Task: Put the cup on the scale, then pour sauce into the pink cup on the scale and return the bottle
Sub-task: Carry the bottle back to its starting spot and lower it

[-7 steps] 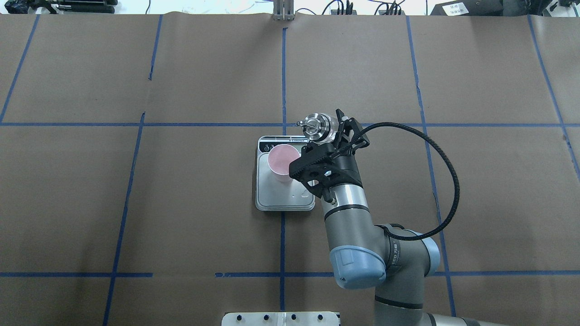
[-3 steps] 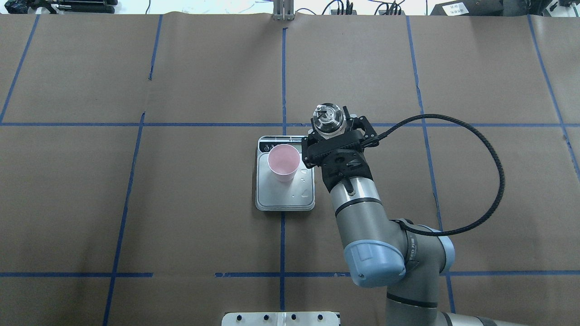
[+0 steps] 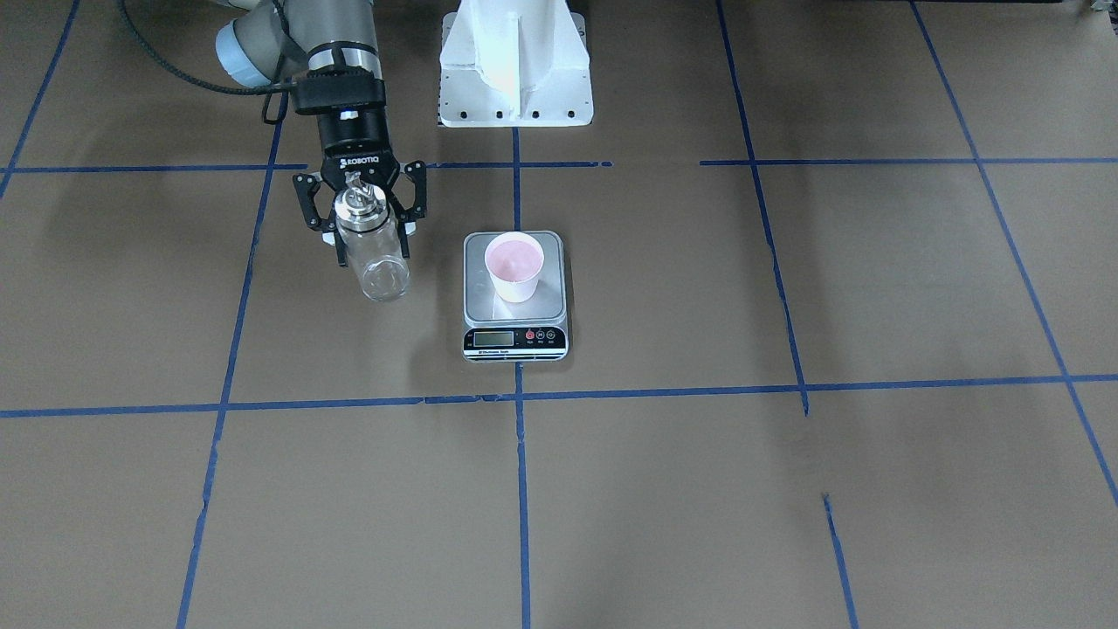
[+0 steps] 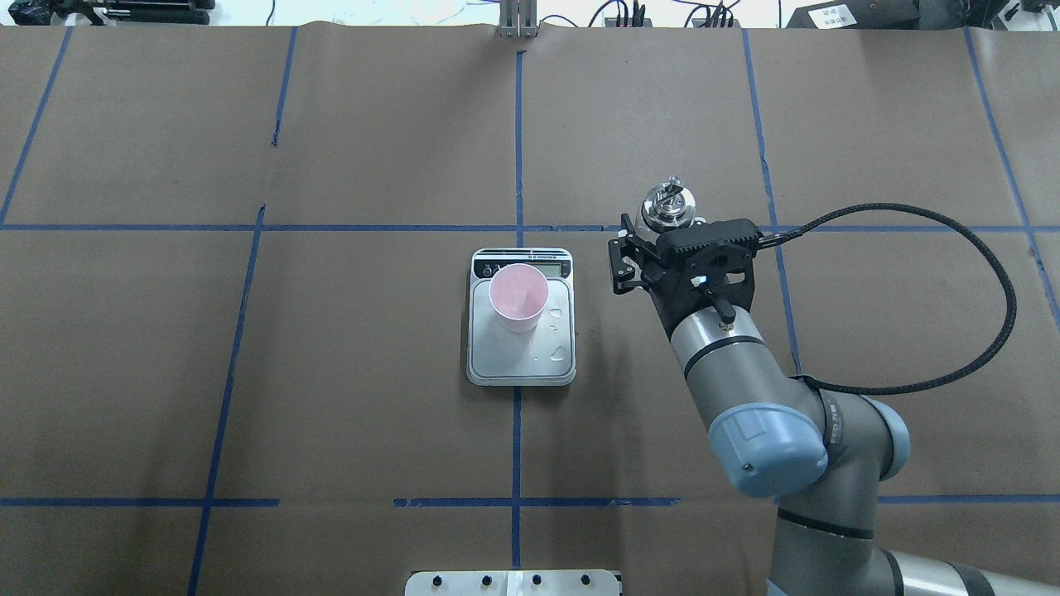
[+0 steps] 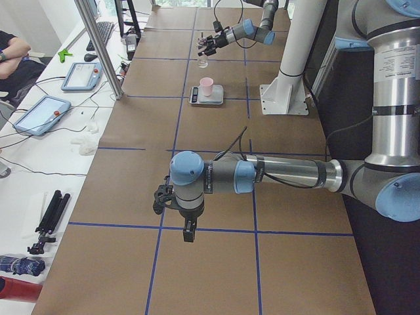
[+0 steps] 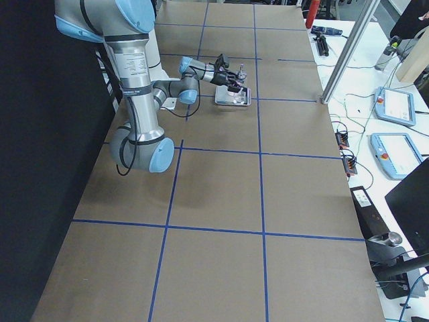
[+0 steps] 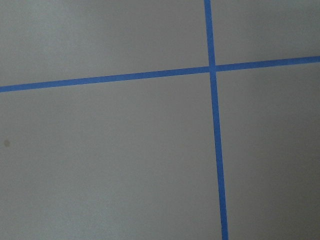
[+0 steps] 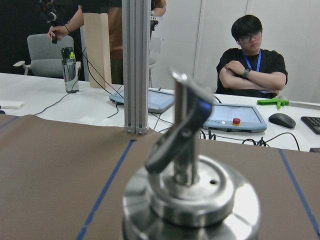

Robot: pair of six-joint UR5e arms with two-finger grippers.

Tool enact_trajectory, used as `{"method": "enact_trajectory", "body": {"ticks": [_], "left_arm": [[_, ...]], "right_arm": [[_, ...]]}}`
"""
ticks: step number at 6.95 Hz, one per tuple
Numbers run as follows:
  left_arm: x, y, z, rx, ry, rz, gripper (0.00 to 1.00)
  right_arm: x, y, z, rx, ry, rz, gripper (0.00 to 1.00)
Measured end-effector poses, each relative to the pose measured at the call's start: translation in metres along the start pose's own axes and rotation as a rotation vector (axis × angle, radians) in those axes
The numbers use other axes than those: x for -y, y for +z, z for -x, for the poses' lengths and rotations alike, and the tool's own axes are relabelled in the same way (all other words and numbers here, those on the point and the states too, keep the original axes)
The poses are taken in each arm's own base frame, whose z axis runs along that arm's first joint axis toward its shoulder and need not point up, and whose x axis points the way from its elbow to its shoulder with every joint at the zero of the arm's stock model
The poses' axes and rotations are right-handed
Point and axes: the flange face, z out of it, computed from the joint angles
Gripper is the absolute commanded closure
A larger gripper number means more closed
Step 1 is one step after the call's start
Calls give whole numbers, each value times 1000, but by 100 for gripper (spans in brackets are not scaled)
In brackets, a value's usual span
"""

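I should use my right gripper to set the clear glass bottle down on the brown paper (image 3: 262,313), beside the long line of blue tape.
The pale pink cup (image 4: 518,296) stands upright on the scale (image 4: 522,368), towards its display end; it also shows in the front view (image 3: 515,266). A few clear drops lie on the scale's steel platform (image 4: 561,354). My right gripper (image 4: 667,228) is shut on the clear glass bottle (image 3: 376,262), held upright to the right of the scale and apart from it. Its silver pour-spout cap (image 8: 190,195) fills the right wrist view. My left gripper (image 5: 174,203) shows only in the exterior left view, far from the scale; I cannot tell whether it is open.
Brown paper with blue tape lines covers the table. The white robot base mount (image 3: 515,61) stands behind the scale. An aluminium post (image 4: 517,21) stands at the far edge. Beyond it sit an operator (image 8: 252,60) and tablets (image 8: 235,117).
My right gripper has swung the bottle away from over the cup and moved right, clear of the scale. The bottle has come from tilted to upright. The cup has not moved.
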Motion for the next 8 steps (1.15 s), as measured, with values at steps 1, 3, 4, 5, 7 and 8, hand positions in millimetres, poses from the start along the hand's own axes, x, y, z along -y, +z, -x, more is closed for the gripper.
{"method": "enact_trajectory", "body": {"ticks": [1,3,4,5,7,8], "left_arm": [[0,0,0,0,-1,1,0],[-1,0,0,0,-1,0,0],[-1,1,0,0,-1,0,0],[0,0,0,0,0,-1,0],[1,-1,-1,0,3,-4,0],[1,-1,-1,0,4,-5,0]], "right_arm": [[-3,12,-23,3,43,71,100],[-27,19,-70,-18,146,167,100],[-45,14,-102,-4,185,179,100],[-59,6,-134,8,204,184,100],[-75,4,-171,-30,193,144,100],[-78,7,-178,-59,183,103,100]]}}
